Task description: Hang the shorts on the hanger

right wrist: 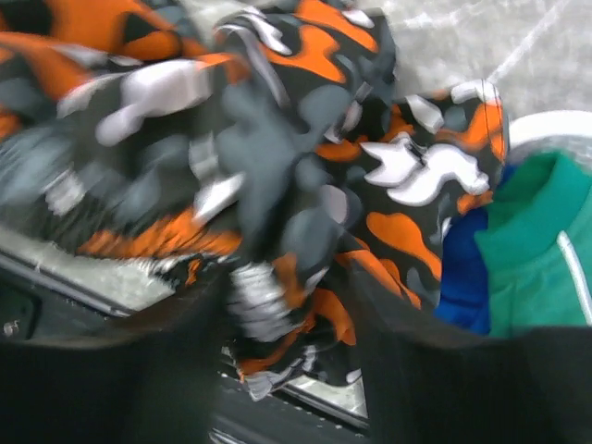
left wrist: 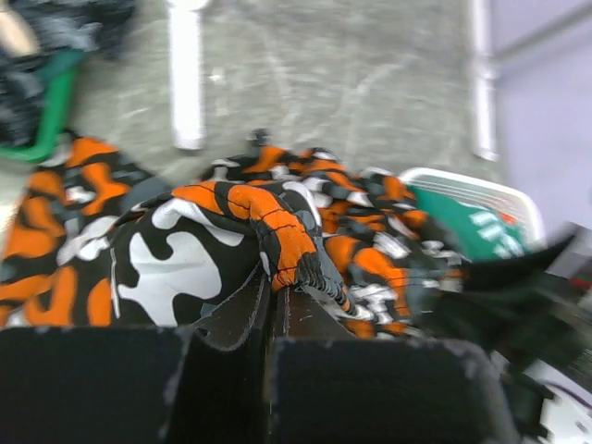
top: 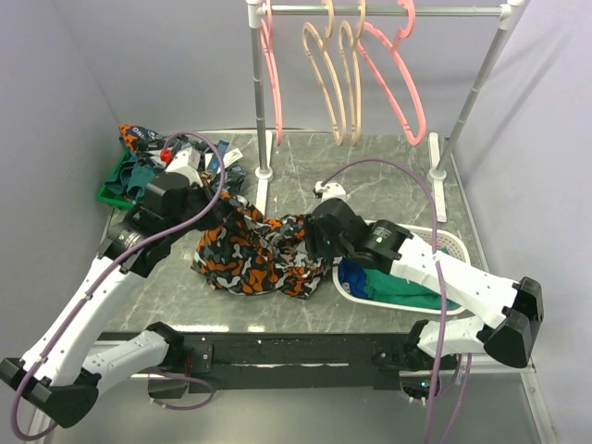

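The shorts, now bunched on the table between the arms, will be let go by my left gripper on the table [top: 263, 270] between the green tray and the white basket.
The shorts [top: 254, 254], printed in orange, black, grey and white, lie bunched on the table between the two arms. My left gripper [top: 225, 209] is shut on a fold of the shorts [left wrist: 231, 231], and its jaws [left wrist: 277, 294] meet on the orange hem. At the right end of the shorts [right wrist: 277, 139], my right gripper [top: 311, 242] has its jaws [right wrist: 287, 305] apart, with cloth hanging loose between them. A pink hanger [top: 398, 83] hangs on the rail at the back, far from both grippers. Another pink hanger [top: 270, 74] hangs at the rail's left end.
Two beige hangers [top: 338, 79] hang between the pink ones. The rack's posts [top: 262, 120] [top: 462, 111] stand on the table. A white basket [top: 455, 242] with green and blue clothes is under the right arm. A green tray [top: 111, 191] of clothes sits back left.
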`<state>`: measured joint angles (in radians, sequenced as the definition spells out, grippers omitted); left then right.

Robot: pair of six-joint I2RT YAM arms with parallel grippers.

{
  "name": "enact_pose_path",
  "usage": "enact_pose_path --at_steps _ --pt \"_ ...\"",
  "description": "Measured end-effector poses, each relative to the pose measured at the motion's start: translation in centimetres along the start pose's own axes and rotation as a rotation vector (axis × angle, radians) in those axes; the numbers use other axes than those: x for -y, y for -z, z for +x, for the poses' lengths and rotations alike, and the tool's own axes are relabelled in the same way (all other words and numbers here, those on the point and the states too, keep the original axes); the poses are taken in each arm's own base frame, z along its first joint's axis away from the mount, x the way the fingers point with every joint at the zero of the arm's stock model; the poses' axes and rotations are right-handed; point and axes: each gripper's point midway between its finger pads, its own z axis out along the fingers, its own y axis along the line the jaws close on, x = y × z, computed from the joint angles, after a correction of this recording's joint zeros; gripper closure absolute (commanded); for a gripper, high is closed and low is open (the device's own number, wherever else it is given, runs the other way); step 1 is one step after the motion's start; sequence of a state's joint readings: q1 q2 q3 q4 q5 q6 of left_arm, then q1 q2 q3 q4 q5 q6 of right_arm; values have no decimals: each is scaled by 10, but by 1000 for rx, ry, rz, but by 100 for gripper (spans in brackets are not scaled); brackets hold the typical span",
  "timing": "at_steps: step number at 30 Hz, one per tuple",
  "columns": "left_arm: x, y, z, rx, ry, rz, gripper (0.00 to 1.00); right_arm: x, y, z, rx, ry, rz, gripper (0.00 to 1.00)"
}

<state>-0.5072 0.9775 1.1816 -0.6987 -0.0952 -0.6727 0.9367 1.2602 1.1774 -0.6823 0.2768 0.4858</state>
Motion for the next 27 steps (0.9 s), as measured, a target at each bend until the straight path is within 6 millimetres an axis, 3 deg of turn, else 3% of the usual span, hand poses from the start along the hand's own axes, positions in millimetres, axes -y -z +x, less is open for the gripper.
enact_pose_path --at_steps 2,8,11,16,22,27 --pt "12 4 -2 1 3 62 99 7 -6 9 -7 -14 36 22" --pt "23 2 5 -31 1 127 99 23 -9 24 22 -76 119 17" --pt "24 -2 8 -46 0 131 99 13 3 30 62 -88 119 10" --pt "27 -8 13 -75 0 144 99 -18 22 41 128 -147 43 10" --pt "31 -10 13 -84 -4 160 99 -10 12 80 140 -238 82 16" --pt "33 -13 12 -92 -8 164 99 -26 16 97 160 -283 51 20"
